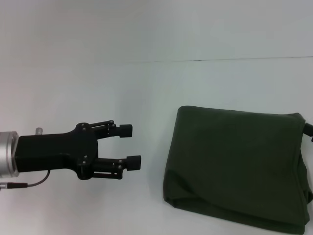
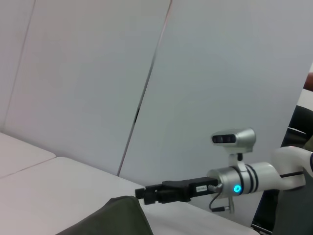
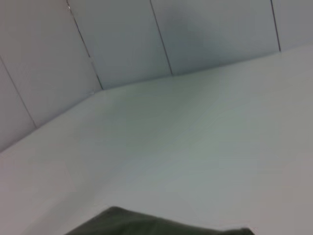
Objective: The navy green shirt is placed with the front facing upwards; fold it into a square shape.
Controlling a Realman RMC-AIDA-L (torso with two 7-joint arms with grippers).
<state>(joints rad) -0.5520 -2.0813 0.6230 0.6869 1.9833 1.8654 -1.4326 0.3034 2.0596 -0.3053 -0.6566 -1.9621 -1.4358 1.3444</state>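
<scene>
Next, my left gripper should close on the middle of the side edge [image 1: 171, 159] of the navy green shirt, opposite the shirt's edge beside my right gripper.
The navy green shirt [image 1: 237, 169] lies folded into a roughly square bundle on the white table, to the right of centre, with no lettering showing. My left gripper [image 1: 129, 146] hovers open and empty a short way to the left of the shirt, pointing at it. The left wrist view catches a corner of the shirt [image 2: 115, 219] and, just beyond it, my right gripper [image 2: 149, 194] on its silver arm, close to the cloth's far edge. In the head view only a dark bit of that gripper [image 1: 308, 129] peeks out at the shirt's right edge. A strip of the shirt [image 3: 161, 226] shows in the right wrist view.
The white table [image 1: 98, 88] stretches bare behind and to the left of the shirt. Its back edge meets pale wall panels [image 2: 146, 73]. A seam line [image 1: 220, 60] crosses the table top at the back.
</scene>
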